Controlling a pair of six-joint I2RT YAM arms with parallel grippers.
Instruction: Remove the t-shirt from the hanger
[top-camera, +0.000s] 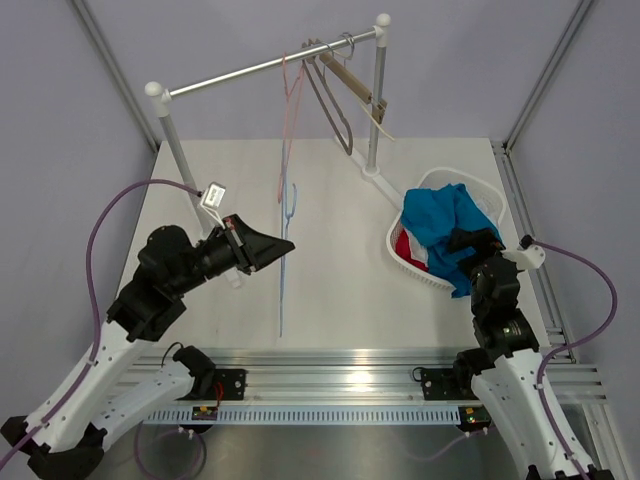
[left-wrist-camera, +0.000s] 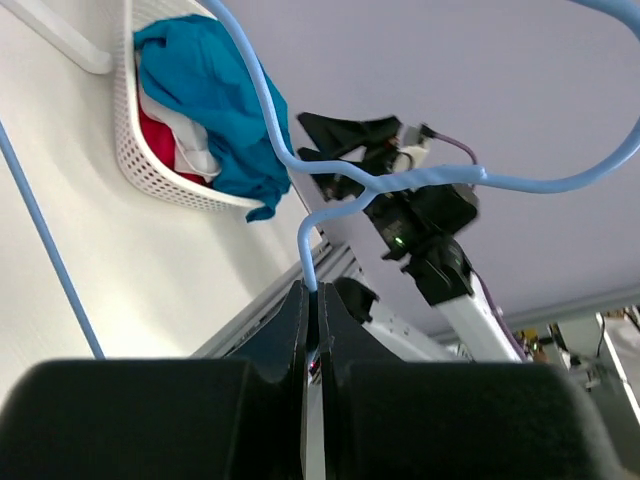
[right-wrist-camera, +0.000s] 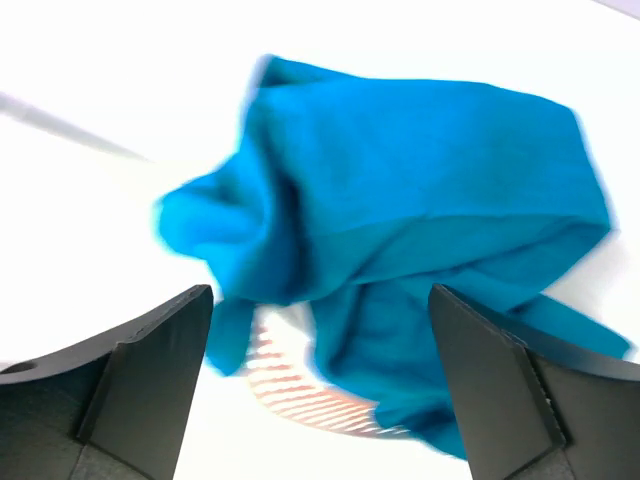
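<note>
The clothes rack has a bare part of the bar (top-camera: 229, 76) beside the pink hanger. Next, I hang the blue hanger, which hangs bare over the table, there with my left gripper.
The blue t-shirt (top-camera: 440, 215) lies bunched in the white basket (top-camera: 408, 262) at the right, off the hanger. It also shows in the left wrist view (left-wrist-camera: 215, 90) and the right wrist view (right-wrist-camera: 400, 180). My left gripper (top-camera: 283, 243) is shut on the thin blue hanger (top-camera: 283, 280), which hangs bare over the table. In the left wrist view the gripper (left-wrist-camera: 312, 292) pinches the hanger's wire (left-wrist-camera: 380, 182). My right gripper (top-camera: 470, 240) is open and empty just above the t-shirt, seen the same in its wrist view (right-wrist-camera: 318, 296).
A white clothes rack (top-camera: 260, 68) stands at the back with a pink hanger (top-camera: 290, 100), a grey hanger (top-camera: 335, 110) and a wooden hanger (top-camera: 362, 95) on its rail. A red garment (top-camera: 404, 246) lies under the t-shirt in the basket (left-wrist-camera: 150, 170).
</note>
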